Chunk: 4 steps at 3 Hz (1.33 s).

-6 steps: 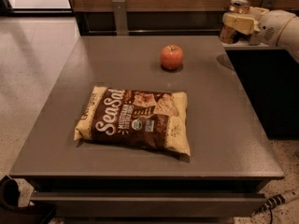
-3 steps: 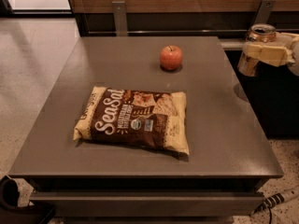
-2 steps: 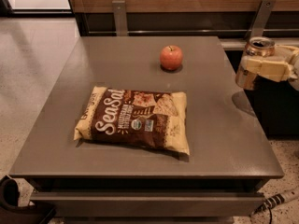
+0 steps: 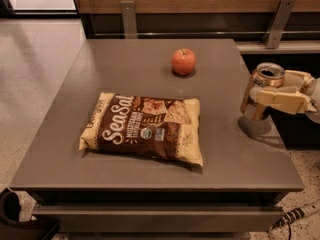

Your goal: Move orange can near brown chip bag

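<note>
Next, my gripper lets go of the orange can on the grey table (image 4: pixel 230 136) beside the nearer end of the brown chip bag.
The orange can (image 4: pixel 262 86) is upright, copper-coloured with a silver top and pull-tab, held in the air just above the table's right edge. My gripper (image 4: pixel 272 95) comes in from the right and its cream fingers (image 4: pixel 276 98) are shut around the can's middle. The can's shadow falls on the table just below it. The brown chip bag (image 4: pixel 145 126) lies flat in the middle of the table, front left of the can, with a wide gap between them.
A red apple (image 4: pixel 183 61) sits on the grey table (image 4: pixel 90 149) toward the back, behind the bag. A wooden wall panel with metal brackets (image 4: pixel 277 16) runs behind the table. A cable (image 4: pixel 292 216) lies on the floor at the lower right.
My gripper has carried the can from high at the back right down and forward, to just above the table's right edge. The bag and apple have not moved.
</note>
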### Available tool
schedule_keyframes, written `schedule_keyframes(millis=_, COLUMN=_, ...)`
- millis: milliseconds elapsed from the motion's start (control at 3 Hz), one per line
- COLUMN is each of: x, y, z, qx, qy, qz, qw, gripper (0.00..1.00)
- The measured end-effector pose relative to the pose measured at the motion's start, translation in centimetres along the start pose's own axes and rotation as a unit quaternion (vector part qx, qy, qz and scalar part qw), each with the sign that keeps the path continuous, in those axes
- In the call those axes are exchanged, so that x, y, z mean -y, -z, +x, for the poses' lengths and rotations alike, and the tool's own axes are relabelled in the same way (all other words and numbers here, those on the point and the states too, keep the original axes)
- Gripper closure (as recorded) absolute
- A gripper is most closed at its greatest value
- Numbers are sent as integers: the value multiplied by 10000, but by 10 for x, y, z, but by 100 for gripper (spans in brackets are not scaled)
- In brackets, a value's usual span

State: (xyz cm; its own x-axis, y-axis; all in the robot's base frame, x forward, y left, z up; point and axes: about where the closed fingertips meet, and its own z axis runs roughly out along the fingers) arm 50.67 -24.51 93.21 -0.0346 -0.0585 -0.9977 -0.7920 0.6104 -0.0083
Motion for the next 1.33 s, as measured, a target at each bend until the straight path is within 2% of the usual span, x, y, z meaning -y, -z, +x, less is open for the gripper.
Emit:
schedule_keyframes(millis=333, x=-29, y=-12, z=14, qx=222, qy=-37, qz=-777, qw=9967, gripper=100)
schedule_keyframes(millis=667, x=-44, y=-25, z=34, qx=400, qy=-72, qz=-1279, qw=9910, gripper=100)
schedule_keyframes(millis=1000, x=-54, y=-37, z=53, qx=312, qy=47, qz=-1556, qw=9873, gripper=99)
schedule_keyframes(millis=1333, x=-54, y=-37, z=52, qx=313, qy=46, qz=-1556, qw=9873, gripper=78)
